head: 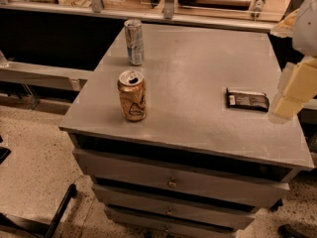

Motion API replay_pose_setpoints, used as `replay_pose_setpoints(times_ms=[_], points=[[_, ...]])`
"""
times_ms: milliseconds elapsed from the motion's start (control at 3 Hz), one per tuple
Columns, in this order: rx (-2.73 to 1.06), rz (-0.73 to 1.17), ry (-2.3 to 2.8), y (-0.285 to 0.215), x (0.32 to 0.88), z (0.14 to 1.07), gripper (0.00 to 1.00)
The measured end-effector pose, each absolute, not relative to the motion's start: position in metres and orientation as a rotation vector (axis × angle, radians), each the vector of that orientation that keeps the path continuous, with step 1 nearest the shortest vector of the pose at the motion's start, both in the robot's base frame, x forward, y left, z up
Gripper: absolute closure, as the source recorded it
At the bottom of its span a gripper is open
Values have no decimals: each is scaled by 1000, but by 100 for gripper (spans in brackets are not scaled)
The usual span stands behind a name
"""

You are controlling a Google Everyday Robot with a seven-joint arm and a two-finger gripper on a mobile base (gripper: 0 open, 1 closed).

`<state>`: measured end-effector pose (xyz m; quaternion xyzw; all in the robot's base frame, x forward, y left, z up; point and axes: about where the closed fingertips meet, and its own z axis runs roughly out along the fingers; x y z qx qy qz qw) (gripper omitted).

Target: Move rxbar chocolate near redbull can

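Next, my gripper closes on the end of the rxbar chocolate point(259, 101) that is opposite its white patch and farthest from the redbull can.
The rxbar chocolate point(247, 99) is a flat black wrapper bar with a white patch at its left end. It lies flat on the right side of the grey cabinet top point(198, 68). The redbull can point(133, 41) is a slim silver and blue can standing upright near the far left edge. My gripper point(292, 94) shows as pale cream fingers at the right edge of the view, just right of the bar and well above the surface. It holds nothing.
A shorter tan-gold can point(132, 95) with brown markings stands upright at the front left, between the redbull can and the front edge. Drawers point(173, 182) sit below the top. A rail and shelving point(163, 9) run behind the cabinet.
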<state>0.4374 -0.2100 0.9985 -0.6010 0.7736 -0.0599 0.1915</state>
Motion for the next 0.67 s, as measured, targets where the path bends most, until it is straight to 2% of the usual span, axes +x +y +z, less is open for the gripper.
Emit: replay_pose_setpoints(times_ms=[667], points=[[-1708,-152,2166,-217,459,984,0]])
